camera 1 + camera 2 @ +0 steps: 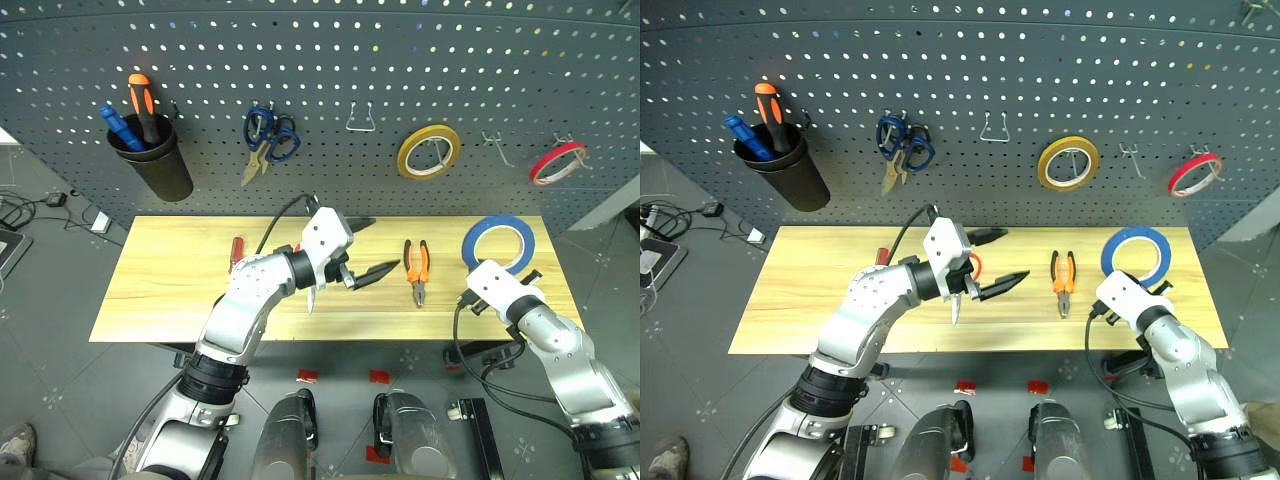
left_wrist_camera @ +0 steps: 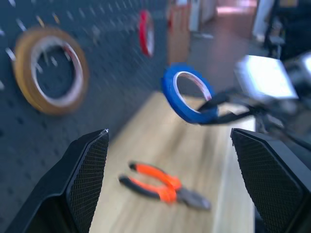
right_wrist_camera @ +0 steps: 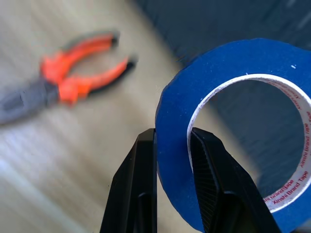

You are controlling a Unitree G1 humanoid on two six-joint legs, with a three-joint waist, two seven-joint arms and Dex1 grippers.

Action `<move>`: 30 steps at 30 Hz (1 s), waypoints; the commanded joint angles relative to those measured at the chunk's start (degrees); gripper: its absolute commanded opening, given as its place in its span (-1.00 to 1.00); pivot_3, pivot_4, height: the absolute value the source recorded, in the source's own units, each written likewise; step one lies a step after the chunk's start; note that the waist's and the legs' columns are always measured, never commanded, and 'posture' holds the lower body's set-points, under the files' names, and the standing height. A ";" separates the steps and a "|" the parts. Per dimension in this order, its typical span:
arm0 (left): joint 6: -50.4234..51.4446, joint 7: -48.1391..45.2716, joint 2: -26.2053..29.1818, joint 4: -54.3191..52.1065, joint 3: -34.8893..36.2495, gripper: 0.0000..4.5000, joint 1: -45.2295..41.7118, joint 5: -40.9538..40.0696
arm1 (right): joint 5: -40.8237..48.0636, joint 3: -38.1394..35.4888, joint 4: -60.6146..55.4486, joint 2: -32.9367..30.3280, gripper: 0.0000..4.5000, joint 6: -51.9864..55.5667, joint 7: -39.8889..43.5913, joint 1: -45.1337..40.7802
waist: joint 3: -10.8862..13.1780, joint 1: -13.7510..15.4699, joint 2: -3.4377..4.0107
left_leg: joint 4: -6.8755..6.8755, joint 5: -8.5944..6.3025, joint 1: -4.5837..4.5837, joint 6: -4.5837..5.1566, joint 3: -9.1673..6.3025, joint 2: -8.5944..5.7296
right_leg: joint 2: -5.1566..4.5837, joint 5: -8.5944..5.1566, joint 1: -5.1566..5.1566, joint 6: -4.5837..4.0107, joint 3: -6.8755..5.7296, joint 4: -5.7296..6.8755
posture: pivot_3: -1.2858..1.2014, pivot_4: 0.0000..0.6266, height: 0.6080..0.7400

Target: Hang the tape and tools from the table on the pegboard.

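Observation:
Next, my right gripper lets go of the blue tape on the bare hook (image 1: 488,163) between the yellow and red tape rings.
My right gripper (image 3: 172,133) is shut on the rim of the blue tape (image 1: 497,243), holding the ring upright above the right end of the table (image 1: 170,300). On the wood between my two grippers lie the pliers (image 1: 417,270), orange-and-black handles toward the pegboard (image 1: 330,70). My left gripper (image 1: 386,242) hangs open and empty over the table's middle, pointing right toward the pliers. A red loop and the blade tips of the scissors (image 1: 976,266) peek out from under it; the rest is hidden. The red-handled screwdriver (image 1: 236,250) lies left of that arm.
On the pegboard hang a black cup (image 1: 160,160) holding blue- and orange-handled tools, blue-handled scissors (image 1: 268,135), a yellow tape ring (image 1: 429,150) and a red tape ring (image 1: 557,162). A bare hook (image 1: 360,118) sits between the scissors and yellow ring, another hook (image 1: 495,145) right of the ring.

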 commanded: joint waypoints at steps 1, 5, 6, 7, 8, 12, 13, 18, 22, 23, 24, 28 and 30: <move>0.45 -0.53 -0.80 -2.58 0.36 0.87 -1.92 -2.27 | -3.24 -2.43 -6.45 0.09 -0.70 -6.26 -4.46 0.79 | 0.01 -0.08 -0.02 | 0.01 0.00 0.00 0.00 0.00 0.00 | 0.02 0.00 0.00 0.01 0.02 0.00 | -0.18 -0.08 1.00; -0.08 -1.28 -1.05 -1.66 0.16 0.87 -3.82 -2.93 | -2.06 -3.33 -2.75 0.37 -0.70 -9.91 -5.45 -5.72 | 0.05 -0.36 -0.07 | 0.05 0.01 0.00 0.00 0.01 0.01 | 0.07 0.00 -0.01 0.01 0.07 0.00 | -0.19 -0.09 1.00; -0.01 -1.24 -1.25 -1.33 0.30 0.87 -4.28 -3.14 | -1.82 -3.52 -0.50 0.13 -0.70 -10.81 -5.58 -7.79 | 0.06 -0.48 -0.09 | 0.08 0.01 0.00 0.00 0.01 0.01 | 0.07 0.00 -0.01 0.01 0.08 0.01 | -0.19 -0.09 1.00; 0.02 -1.19 -1.43 -1.01 0.35 0.87 -4.71 -3.18 | -1.21 -3.94 2.28 0.12 -0.70 -11.49 -5.77 -10.00 | 0.08 -0.62 -0.12 | 0.11 0.01 0.00 0.00 0.01 0.01 | 0.07 0.01 0.00 0.00 0.09 0.01 | -0.19 -0.09 1.00; 0.05 -1.11 -1.59 -0.76 0.33 0.87 -5.05 -3.17 | -0.69 -4.38 5.11 0.09 -0.70 -12.03 -5.92 -12.03 | 0.09 -0.86 -0.15 | 0.12 0.02 0.00 0.01 0.01 0.00 | 0.07 0.03 0.01 -0.04 0.10 0.02 | -0.19 -0.09 1.00; -0.07 -1.07 -1.88 -0.47 0.00 0.87 -5.50 -3.01 | 1.19 -4.70 15.30 -0.08 -0.70 -15.28 -5.90 -19.09 | 0.11 -1.00 -0.17 | 0.14 0.02 0.00 0.00 -0.03 -0.01 | 0.06 0.17 0.06 -0.30 0.04 0.03 | -0.18 -0.13 1.00; -0.14 -1.08 -1.87 -0.51 -0.10 0.87 -5.46 -2.96 | 1.99 -4.49 17.26 0.04 -0.70 -16.64 -5.48 -20.44 | 0.11 -1.02 -0.17 | 0.11 0.02 0.00 0.00 -0.01 -0.01 | 0.06 0.17 0.05 -0.30 0.04 0.01 | -0.18 -0.13 1.00; -0.25 -0.97 -1.74 -0.38 -0.17 0.87 -5.02 -2.81 | 5.31 -2.72 26.70 1.09 -0.70 -21.62 -2.25 -26.19 | 0.11 -1.26 -0.17 | 0.06 0.02 0.00 0.00 0.05 0.00 | 0.06 0.17 0.03 -0.30 -0.02 -0.03 | -0.18 -0.13 1.00; 1.16 -1.88 -1.23 -1.13 -0.10 0.87 -4.55 -3.98 | 6.47 -2.60 29.08 2.80 -0.70 -22.02 -1.86 -27.55 | 0.11 -1.26 -0.17 | 0.09 0.02 0.00 0.00 0.05 0.00 | 0.06 0.17 0.03 -0.31 -0.01 0.02 | -0.17 -0.14 1.00; 1.39 -2.15 -1.00 -1.39 -0.15 0.87 -4.46 -4.13 | 6.78 -2.71 29.00 3.14 -0.70 -21.85 -1.84 -27.47 | 0.11 -1.26 -0.17 | 0.11 0.02 0.00 0.00 0.05 0.00 | 0.05 0.17 0.03 -0.31 0.00 0.03 | -0.17 -0.14 1.00; 1.62 -2.39 -0.74 -1.59 -0.15 0.87 -4.31 -4.27 | 7.11 -2.87 28.73 3.48 -0.70 -21.46 -1.75 -27.23 | 0.11 -1.26 -0.17 | 0.12 0.02 -0.01 0.00 0.04 0.00 | 0.04 0.18 0.03 -0.31 0.01 0.05 | -0.17 -0.14 1.00; 1.35 -3.59 2.03 -1.84 -0.21 0.87 -2.26 -3.24 | 9.28 -4.65 24.35 5.24 0.01 -16.29 -1.65 -23.73 | 0.11 -1.22 -0.17 | 0.16 0.02 0.00 0.00 0.03 0.01 | 0.04 0.18 0.03 -0.31 0.05 0.08 | -0.17 -0.14 1.00; 0.08 -4.56 4.62 -1.92 -1.12 0.87 -1.03 -1.26 | 10.58 -5.96 20.32 5.89 0.34 -12.46 -1.69 -20.83 | 0.11 -1.16 -0.17 | 0.15 0.03 0.00 -0.01 0.01 0.04 | 0.05 0.18 0.04 -0.31 0.03 0.08 | -0.16 -0.13 1.00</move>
